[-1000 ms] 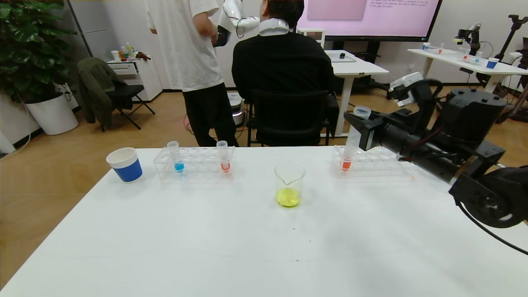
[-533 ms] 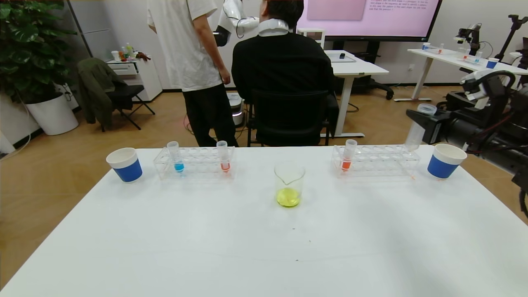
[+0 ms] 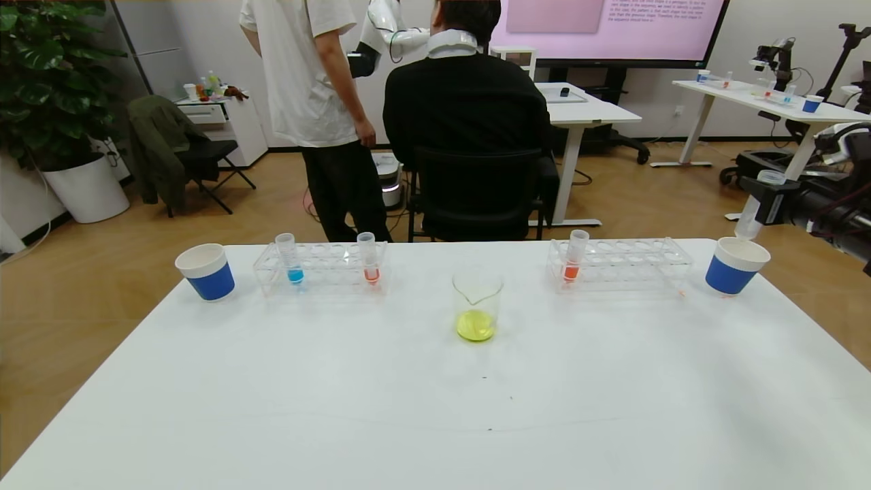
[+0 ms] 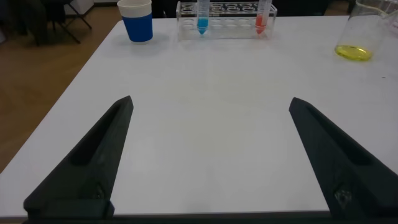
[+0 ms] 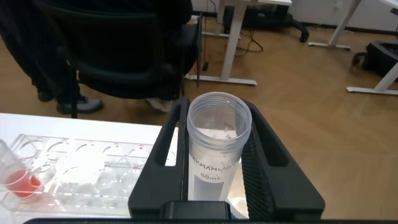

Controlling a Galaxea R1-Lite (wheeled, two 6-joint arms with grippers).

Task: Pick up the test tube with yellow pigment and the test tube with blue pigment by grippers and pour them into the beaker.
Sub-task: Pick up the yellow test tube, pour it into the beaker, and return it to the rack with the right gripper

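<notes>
Next, I move my right gripper over and down to the blue-and-white paper cup [image 3: 736, 250] [image 5: 230, 206] and let go of the empty test tube inside the cup.
The beaker [image 3: 478, 303] stands mid-table with yellow liquid at its bottom; it also shows in the left wrist view [image 4: 360, 31]. The test tube with blue pigment [image 3: 291, 258] stands upright in the left rack [image 3: 326, 269], also seen in the left wrist view [image 4: 202, 17]. My right gripper [image 3: 765, 194] is shut on a clear empty test tube [image 3: 750, 214] and holds it upright just above the right paper cup [image 3: 735, 265]. The right wrist view shows the fingers [image 5: 168, 146] clamped on that tube [image 5: 217, 149]. No tube shows yellow liquid. My left gripper [image 4: 211, 102] is open and empty, low over the table's near left.
Orange-red tubes stand in the left rack [image 3: 369, 258] and the right rack [image 3: 573, 257]. A second blue-and-white paper cup [image 3: 206, 271] stands at the far left. Two people and a chair are behind the table's far edge.
My right arm has swung right with the empty tube, from over the right rack to above the right paper cup. Nothing on the table has moved.
</notes>
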